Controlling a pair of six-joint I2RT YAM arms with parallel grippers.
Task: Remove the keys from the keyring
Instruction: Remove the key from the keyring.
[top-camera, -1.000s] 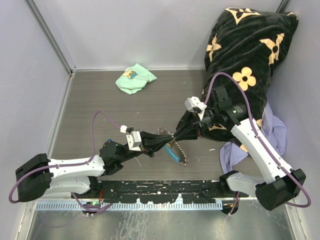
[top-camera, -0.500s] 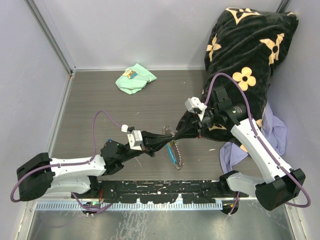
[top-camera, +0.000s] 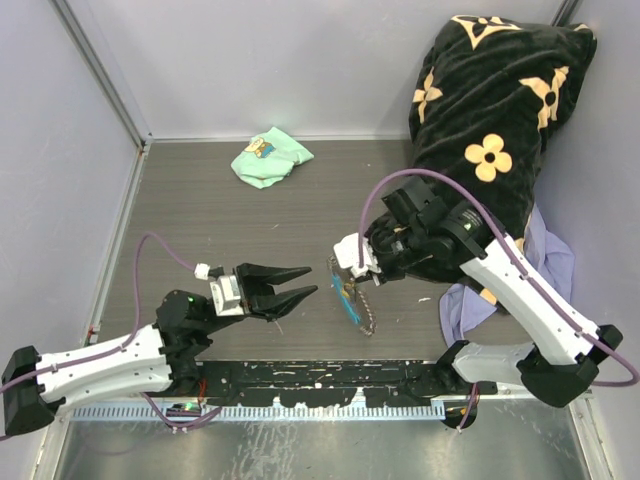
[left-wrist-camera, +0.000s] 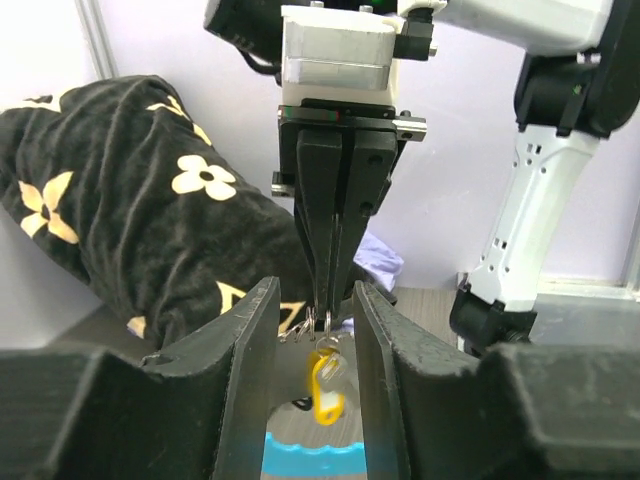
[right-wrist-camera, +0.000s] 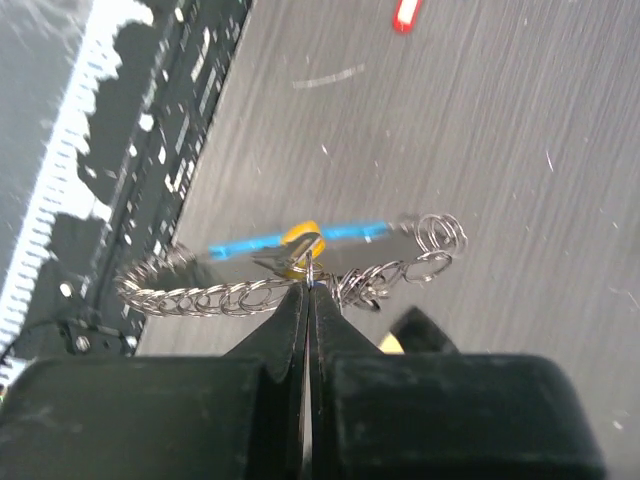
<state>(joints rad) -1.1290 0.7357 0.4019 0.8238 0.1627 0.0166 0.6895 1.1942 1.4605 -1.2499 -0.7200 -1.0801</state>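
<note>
I have the keyring held from above at a slant in my right gripper, so next I grip the ring (right-wrist-camera: 309, 262) with my left gripper before my right gripper opens and comes back from the side.
My right gripper (top-camera: 349, 279) points down over the table, shut on the small silvery keyring (right-wrist-camera: 311, 272). The grey link chain (right-wrist-camera: 190, 298) trails from the ring, and it also shows from above (top-camera: 366, 318). A key with a yellow tag (left-wrist-camera: 329, 378) hangs below the ring. The sky-blue fob (top-camera: 350, 304) hangs under it in the air. My left gripper (top-camera: 312, 280) is open and empty, a short way left of the ring. In the left wrist view its fingers (left-wrist-camera: 248, 370) frame the right gripper's shut fingers and the hanging key without touching them.
A mint-green cloth (top-camera: 268, 156) lies at the back. A black flowered cushion (top-camera: 500, 110) and a lilac cloth (top-camera: 545, 265) fill the right side. A small red piece (right-wrist-camera: 405, 12) lies on the table beyond the ring. The black rail (top-camera: 320, 378) runs along the near edge.
My left gripper has let go of the ring, opened and pulled back to the left. My right gripper has turned downward and taken over the keyring.
</note>
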